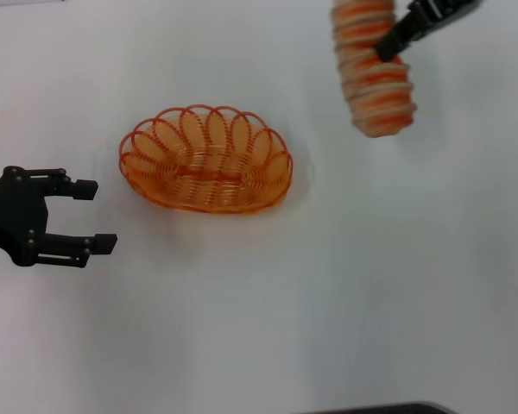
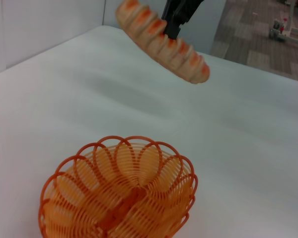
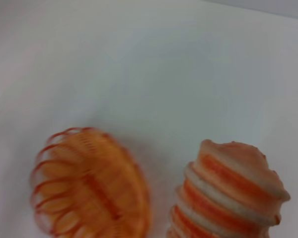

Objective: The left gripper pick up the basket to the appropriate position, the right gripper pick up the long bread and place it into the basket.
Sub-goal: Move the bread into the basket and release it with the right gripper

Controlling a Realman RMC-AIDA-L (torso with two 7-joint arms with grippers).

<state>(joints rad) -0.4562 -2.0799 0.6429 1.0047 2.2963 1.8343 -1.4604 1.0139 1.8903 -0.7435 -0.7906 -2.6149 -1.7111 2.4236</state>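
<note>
The long bread will go down lengthwise from my right gripper over the red strip on the orange wire basket's bottom (image 1: 207,165) (image 3: 97,197).
The orange wire basket (image 1: 205,159) stands empty on the white table, left of centre; it also shows in the left wrist view (image 2: 118,194) and the right wrist view (image 3: 89,183). My left gripper (image 1: 93,216) is open and empty, to the left of the basket and apart from it. My right gripper (image 1: 395,41) at the top right is shut on the long bread (image 1: 373,71), a tan loaf with orange stripes held in the air, up and right of the basket. The bread also shows in the left wrist view (image 2: 161,40) and the right wrist view (image 3: 228,193).
The white table (image 1: 328,293) spreads around the basket. A dark edge (image 1: 388,408) shows at the bottom of the head view. In the left wrist view the table's far edge (image 2: 248,67) meets a tiled floor.
</note>
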